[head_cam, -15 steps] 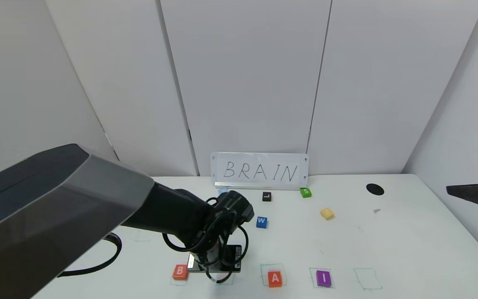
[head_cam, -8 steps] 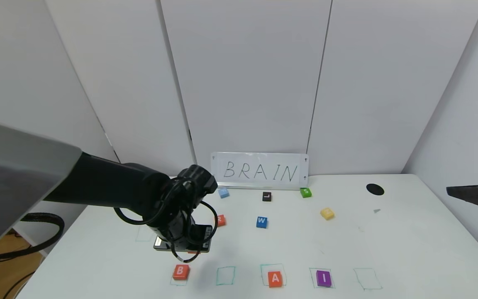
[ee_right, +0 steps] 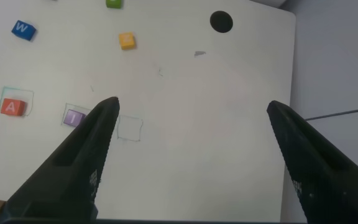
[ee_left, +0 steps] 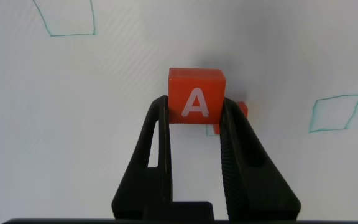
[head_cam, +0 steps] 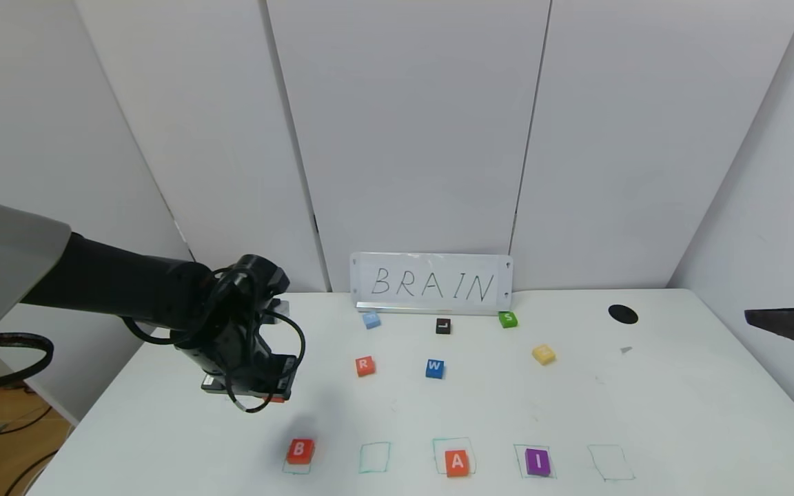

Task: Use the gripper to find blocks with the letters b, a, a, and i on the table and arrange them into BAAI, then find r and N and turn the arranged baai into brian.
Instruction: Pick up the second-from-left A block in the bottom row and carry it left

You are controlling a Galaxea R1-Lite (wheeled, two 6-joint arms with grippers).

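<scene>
The orange-red A block will go down from my left gripper in the empty green square diagonally (head_cam: pixel 236 393) (ee_left: pixel 71 27) behind the B block.
My left gripper (head_cam: pixel 265 394) hangs above the left part of the white table (head_cam: pixel 679 413), behind the B block (head_cam: pixel 300 451). In the left wrist view it (ee_left: pixel 194 107) is shut on an orange-red A block (ee_left: pixel 196 95), held clear of the table. The front row holds B, an empty green square (head_cam: pixel 374 457), a second A (head_cam: pixel 457 463) and the purple I (head_cam: pixel 537 461). The orange-red R (head_cam: pixel 364 366) lies mid-table and the yellow N (head_cam: pixel 543 354) to the right. My right gripper (ee_right: pixel 191 121) is open and empty, parked at the far right (head_cam: pixel 790 324).
A blue W (head_cam: pixel 435 368), black L (head_cam: pixel 443 326), green S (head_cam: pixel 507 319) and pale blue block (head_cam: pixel 371 319) lie near the BRAIN sign (head_cam: pixel 431 284). A black hole (head_cam: pixel 622 314) is at the back right. An empty green square (head_cam: pixel 611 461) ends the row.
My left arm has swung left and back from the row's second square, carrying the A block. That square is now empty and the R block is uncovered.
</scene>
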